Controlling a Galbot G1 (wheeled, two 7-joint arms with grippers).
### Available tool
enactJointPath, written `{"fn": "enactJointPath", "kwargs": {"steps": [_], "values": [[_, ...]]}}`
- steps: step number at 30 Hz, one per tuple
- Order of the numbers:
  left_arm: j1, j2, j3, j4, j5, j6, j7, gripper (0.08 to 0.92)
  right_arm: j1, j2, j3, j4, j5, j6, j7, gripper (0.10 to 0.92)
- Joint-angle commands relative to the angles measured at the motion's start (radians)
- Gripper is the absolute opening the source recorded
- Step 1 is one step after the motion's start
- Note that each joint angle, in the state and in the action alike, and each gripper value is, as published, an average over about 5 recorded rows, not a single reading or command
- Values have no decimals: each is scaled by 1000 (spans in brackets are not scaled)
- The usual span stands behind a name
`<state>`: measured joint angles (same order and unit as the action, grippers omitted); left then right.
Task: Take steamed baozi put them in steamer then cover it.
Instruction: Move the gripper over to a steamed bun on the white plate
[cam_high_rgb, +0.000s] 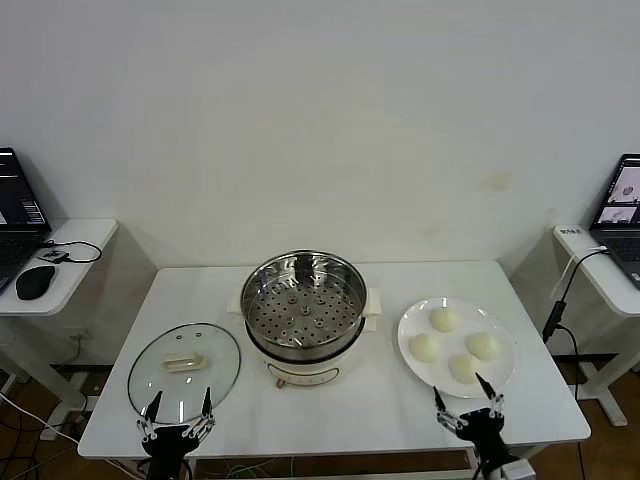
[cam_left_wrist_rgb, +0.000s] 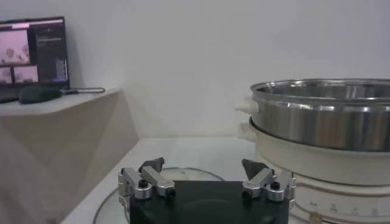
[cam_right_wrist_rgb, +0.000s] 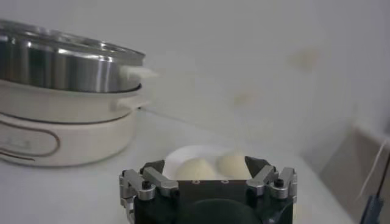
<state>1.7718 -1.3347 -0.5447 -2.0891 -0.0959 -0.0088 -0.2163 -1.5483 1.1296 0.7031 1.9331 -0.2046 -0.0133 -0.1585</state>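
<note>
I should next move my right gripper to the baozi (cam_high_rgb: 444, 319) (cam_right_wrist_rgb: 233, 165) nearest the wall, at the back of the white plate, and close it around its sides.
Several cream-white baozi (cam_high_rgb: 444, 320) lie on a white plate (cam_high_rgb: 412, 326) at the right of the table; two baozi (cam_right_wrist_rgb: 195, 168) show just beyond my right gripper. The steel steamer (cam_high_rgb: 304, 302) with its perforated tray stands at the table's middle on a cream base, seen side-on as the steamer (cam_left_wrist_rgb: 323, 122) and the steamer (cam_right_wrist_rgb: 61, 103). The glass cover (cam_high_rgb: 184, 371) with its cream handle lies flat at the left; the cover (cam_left_wrist_rgb: 183, 176) sits just ahead of my left gripper. My left gripper (cam_high_rgb: 178, 406) hangs open at the front edge by the cover. My right gripper (cam_high_rgb: 466, 397) hangs open at the front edge by the plate. Both are empty.
Side desks flank the table: a laptop (cam_high_rgb: 17, 215) and mouse (cam_high_rgb: 34, 282) on the left desk, another laptop (cam_high_rgb: 620, 205) on the right desk. A black cable (cam_high_rgb: 562, 300) hangs by the table's right edge. A white wall stands behind.
</note>
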Motion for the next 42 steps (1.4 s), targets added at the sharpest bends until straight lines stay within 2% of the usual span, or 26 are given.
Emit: {"fn": "enactJointPath", "kwargs": {"steps": [1,7,12,18,24,30,36,42], "values": [[-26,6,-3,0,72,76,-7,823,114,-147,33,-19,-121,-81,-18,823],[-39,11,3,-15,138,140,-21,823,329,-332,-41,-151,-228,-94,-181,823],[-40,14,-5,-4,180,140,-14,823,582,-474,-221,-293,-218,-97,-358,823],[-46,15,-11,13,192,144,-18,823,944,-541,-549,-490,-194,-83,-538,823],[-52,21,-24,21,190,154,-17,823,1241,-525,-877,-655,-136,-40,-725,823],[-53,18,-30,27,190,156,-18,823,1399,-447,-1085,-806,-102,2,-867,823],[-55,16,-48,36,179,156,-23,823,1453,-366,-1186,-916,-115,25,-930,823],[-52,21,-63,41,177,156,-22,823,1474,-297,-1238,-989,-136,19,-926,823]]}}
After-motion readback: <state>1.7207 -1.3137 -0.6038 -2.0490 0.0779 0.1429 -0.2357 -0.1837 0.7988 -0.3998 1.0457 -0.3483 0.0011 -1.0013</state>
